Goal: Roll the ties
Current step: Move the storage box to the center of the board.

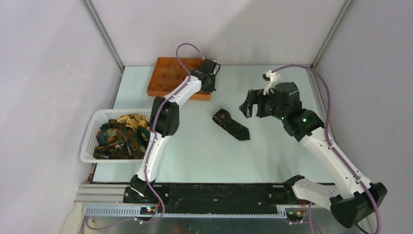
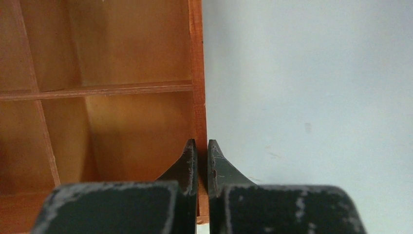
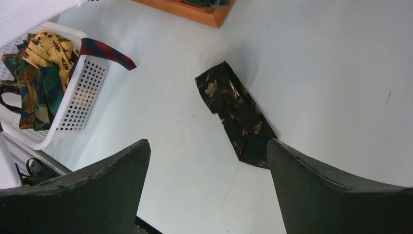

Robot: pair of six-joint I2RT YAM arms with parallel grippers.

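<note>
I need to use my left gripper to let go of the orange tray on the table (image 1: 267, 119) below my right gripper, next to the dark tie.
One dark tie (image 1: 231, 124) with a gold leafy print lies flat in a short folded strip on the table's middle; the right wrist view shows this tie (image 3: 234, 109) just ahead of my fingers. More ties (image 1: 122, 134) are heaped in the white basket (image 1: 90, 139). My right gripper (image 1: 248, 105) hovers open above the table to the right of the flat tie, with nothing between its fingers (image 3: 207, 144). My left gripper (image 1: 210, 84) is at the far right edge of the orange tray (image 1: 168, 73). Its fingers (image 2: 201, 146) are shut on the tray's right wall (image 2: 197, 73).
The white mesh basket (image 3: 83, 92) sits at the left table edge, its heap of ties (image 3: 41, 63) spilling over the rim, a red-striped one among them. The orange compartment tray (image 3: 204, 14) stands at the back. White walls enclose the table on three sides.
</note>
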